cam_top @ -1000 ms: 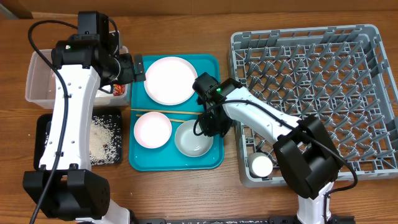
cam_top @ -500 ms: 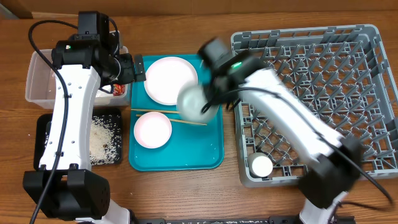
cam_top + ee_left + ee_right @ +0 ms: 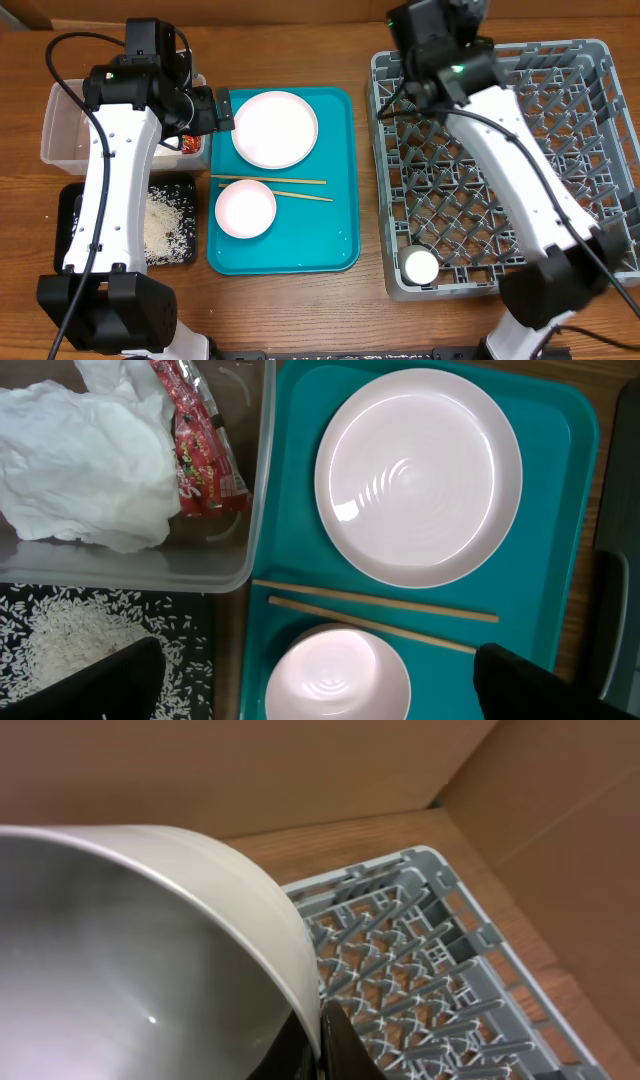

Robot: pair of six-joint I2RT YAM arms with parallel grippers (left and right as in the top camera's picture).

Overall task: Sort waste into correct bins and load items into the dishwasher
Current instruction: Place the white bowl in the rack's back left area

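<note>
Next, I put the white bowl down among the pegs in the rack's far corner (image 3: 419, 88) beside the teal tray with my right gripper.
My right gripper (image 3: 318, 1042) is shut on the rim of a white bowl (image 3: 120, 950), held high and tilted over the far left of the grey dish rack (image 3: 560, 150). From overhead the right arm (image 3: 440, 45) hides that bowl. My left gripper (image 3: 224, 108) is open and empty, above the left side of the teal tray (image 3: 335, 240). On the tray lie the plate (image 3: 275, 128), the chopsticks (image 3: 270, 187) and the other bowl (image 3: 245, 208). The cup (image 3: 420, 266) stands in the rack's near left corner. The napkin (image 3: 80, 460) and wrapper (image 3: 200, 450) lie in the clear tub (image 3: 65, 125). Rice (image 3: 70, 640) lies in the black tray (image 3: 70, 225).
A cardboard wall (image 3: 300, 770) stands behind the table's far edge. The rack's upright pegs (image 3: 420, 960) stand below the held bowl. Bare wooden table (image 3: 370, 310) shows between tray and rack and along the front.
My right gripper has lifted a bowl off the teal tray and carried it up and right, over the rack's far left. The left arm has not moved.
</note>
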